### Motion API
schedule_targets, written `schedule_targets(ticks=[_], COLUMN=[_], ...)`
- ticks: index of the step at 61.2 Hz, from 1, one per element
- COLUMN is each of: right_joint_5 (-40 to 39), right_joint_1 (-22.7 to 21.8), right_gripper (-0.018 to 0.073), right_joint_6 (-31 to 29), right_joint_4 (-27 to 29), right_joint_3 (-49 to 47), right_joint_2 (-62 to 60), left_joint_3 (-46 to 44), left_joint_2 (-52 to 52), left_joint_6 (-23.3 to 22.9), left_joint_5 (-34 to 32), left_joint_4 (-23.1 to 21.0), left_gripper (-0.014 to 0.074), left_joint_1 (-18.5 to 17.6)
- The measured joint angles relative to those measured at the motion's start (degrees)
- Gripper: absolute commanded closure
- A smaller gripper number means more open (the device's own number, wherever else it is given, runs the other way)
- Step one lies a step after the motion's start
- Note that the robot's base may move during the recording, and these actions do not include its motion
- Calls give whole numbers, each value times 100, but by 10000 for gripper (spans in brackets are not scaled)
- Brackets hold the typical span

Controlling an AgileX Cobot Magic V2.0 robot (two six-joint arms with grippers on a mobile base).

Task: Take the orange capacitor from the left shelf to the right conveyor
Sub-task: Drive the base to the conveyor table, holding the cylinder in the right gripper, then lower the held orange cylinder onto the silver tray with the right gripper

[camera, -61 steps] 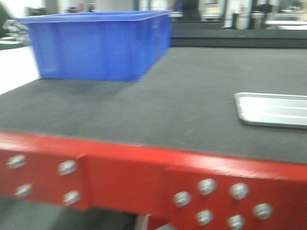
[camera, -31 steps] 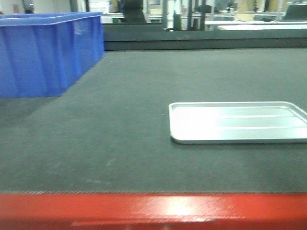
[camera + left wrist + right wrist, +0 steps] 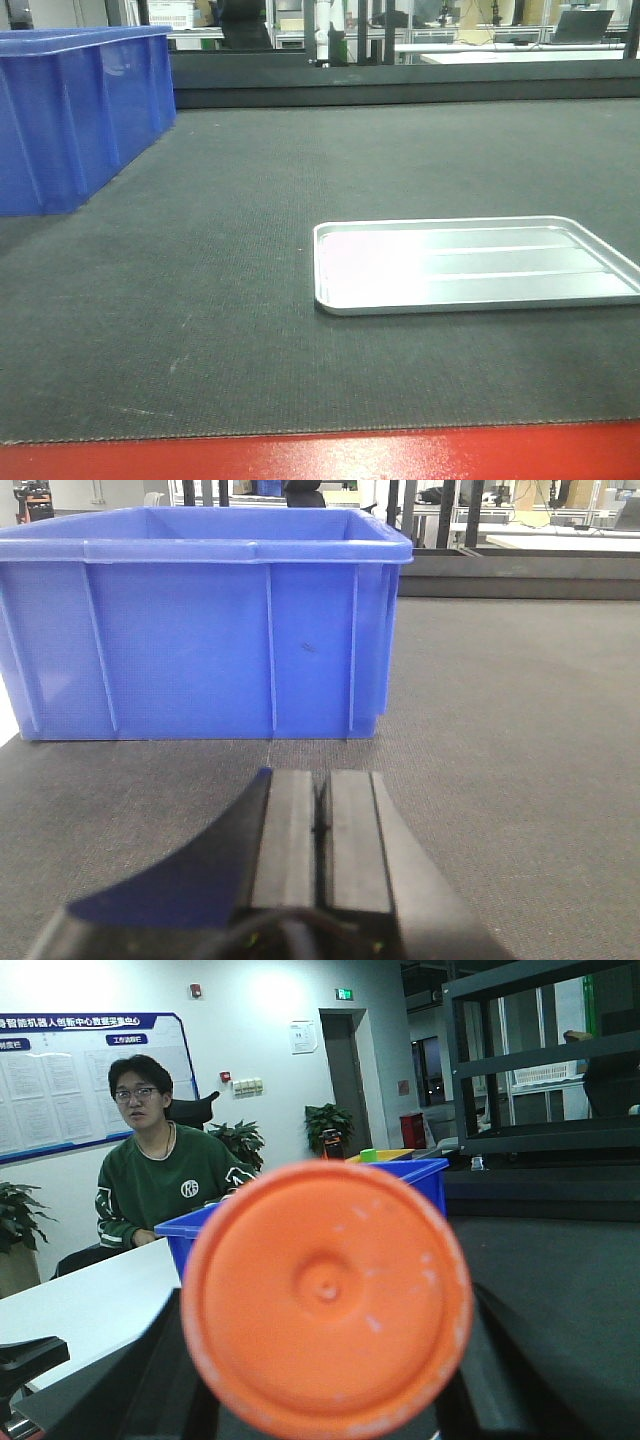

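My right gripper will stand the orange capacitor near the middle of the silver tray [image 3: 474, 270] on the belt.
The orange capacitor [image 3: 325, 1295] fills the right wrist view end-on, its round flat orange end facing the camera. My right gripper [image 3: 328, 1360] is shut on it, with a dark finger [image 3: 165, 1385] showing on either side. In the left wrist view my left gripper [image 3: 320, 805] is shut with nothing between its black pads, hovering low over the right conveyor [image 3: 520, 730]. That dark textured belt [image 3: 240, 200] with its red front edge [image 3: 400, 458] spans the front view. Neither gripper appears in the front view. The left shelf is out of view.
A large blue plastic bin [image 3: 70, 110] stands on the belt at the far left, directly ahead of the left gripper [image 3: 200, 630]. A shallow silver tray [image 3: 470, 265] lies on the belt at the right. A seated person in green [image 3: 160, 1185] is beyond the belt.
The front view has swung: the blue bin slid to the left edge, the silver tray came fully into view near the middle, and the red front edge dropped to the bottom.
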Motion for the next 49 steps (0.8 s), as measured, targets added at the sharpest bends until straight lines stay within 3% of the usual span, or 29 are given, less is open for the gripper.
schedule_targets(ticks=[9,20,49], right_joint_5=[-178,-1022,-1771], right_joint_1=[0,0,-173], right_gripper=[506,506,506], right_joint_6=[0,0,-84], right_joint_4=[-12,-20,-20], right_joint_3=[0,0,-532], right_joint_2=[0,563,4596], left_joint_3=[0,0,0], left_joint_2=[0,0,0], left_joint_6=[0,0,0], left_joint_5=[0,0,0], left_joint_4=[0,0,0], left_gripper=[722,722,722], left_joint_1=[0,0,0])
